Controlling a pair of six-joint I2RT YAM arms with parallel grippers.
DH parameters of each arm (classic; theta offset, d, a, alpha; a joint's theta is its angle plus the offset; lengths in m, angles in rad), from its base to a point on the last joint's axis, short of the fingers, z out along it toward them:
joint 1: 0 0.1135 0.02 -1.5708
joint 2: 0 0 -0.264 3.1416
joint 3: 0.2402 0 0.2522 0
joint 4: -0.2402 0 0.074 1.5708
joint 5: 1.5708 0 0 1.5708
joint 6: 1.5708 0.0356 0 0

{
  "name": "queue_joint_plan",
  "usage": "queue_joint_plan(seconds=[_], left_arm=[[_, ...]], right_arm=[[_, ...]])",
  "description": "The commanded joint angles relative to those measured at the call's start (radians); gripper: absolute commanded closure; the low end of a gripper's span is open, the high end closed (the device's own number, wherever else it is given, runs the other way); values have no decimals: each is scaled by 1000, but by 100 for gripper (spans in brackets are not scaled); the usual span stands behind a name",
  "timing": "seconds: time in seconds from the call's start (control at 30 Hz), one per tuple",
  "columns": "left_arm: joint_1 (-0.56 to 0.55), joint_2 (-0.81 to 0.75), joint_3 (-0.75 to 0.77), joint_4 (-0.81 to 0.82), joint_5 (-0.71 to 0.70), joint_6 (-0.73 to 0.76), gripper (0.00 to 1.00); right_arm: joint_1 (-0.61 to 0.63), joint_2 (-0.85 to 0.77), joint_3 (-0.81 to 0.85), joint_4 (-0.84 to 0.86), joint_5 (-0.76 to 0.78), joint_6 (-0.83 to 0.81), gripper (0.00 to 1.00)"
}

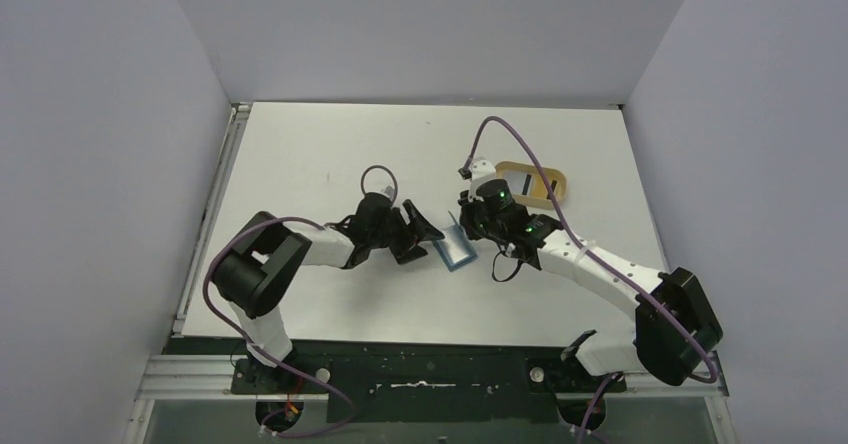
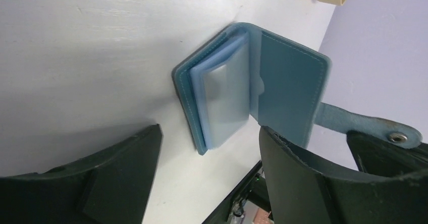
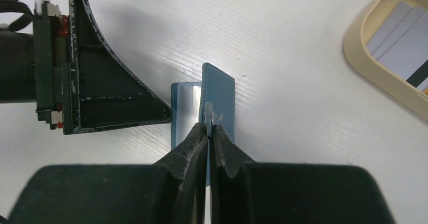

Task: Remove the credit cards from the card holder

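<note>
Next, my right gripper should lay the card holder's cover down open and let go before my left gripper pinches the holder's edge (image 2: 194, 124) by the clear sleeves, as my right gripper still holds the cover up.
The teal-blue card holder (image 2: 298, 88) lies open on the table, its cover lifted upright and its clear sleeves (image 2: 227, 98) showing; I cannot tell whether they hold cards. It also shows in the top view (image 1: 455, 253). My right gripper (image 3: 208, 125) is shut on the holder's snap tab (image 2: 398, 137) and holds the cover (image 3: 222, 95) up. My left gripper (image 2: 209, 133) is open, low at the holder's near end, and holds nothing. Pale credit cards (image 3: 398, 42), one with a black stripe, lie in the tan tray (image 3: 363, 62).
The tan tray (image 1: 556, 186) stands on the table just behind my right gripper (image 1: 474, 226). My left gripper (image 1: 424, 234) is close to the holder's left side. Grey walls close the table at the back and sides.
</note>
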Motion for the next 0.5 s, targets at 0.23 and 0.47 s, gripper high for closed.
queue_joint_plan(seconds=[0.23,0.47], left_arm=[[-10,36,33,15,3,7,32],[-11,-3,59,-83,-28,74,33]], right_arm=[[-58,61,-24,36,120,67,100],[-186,63,-66,-15,253,143,100]])
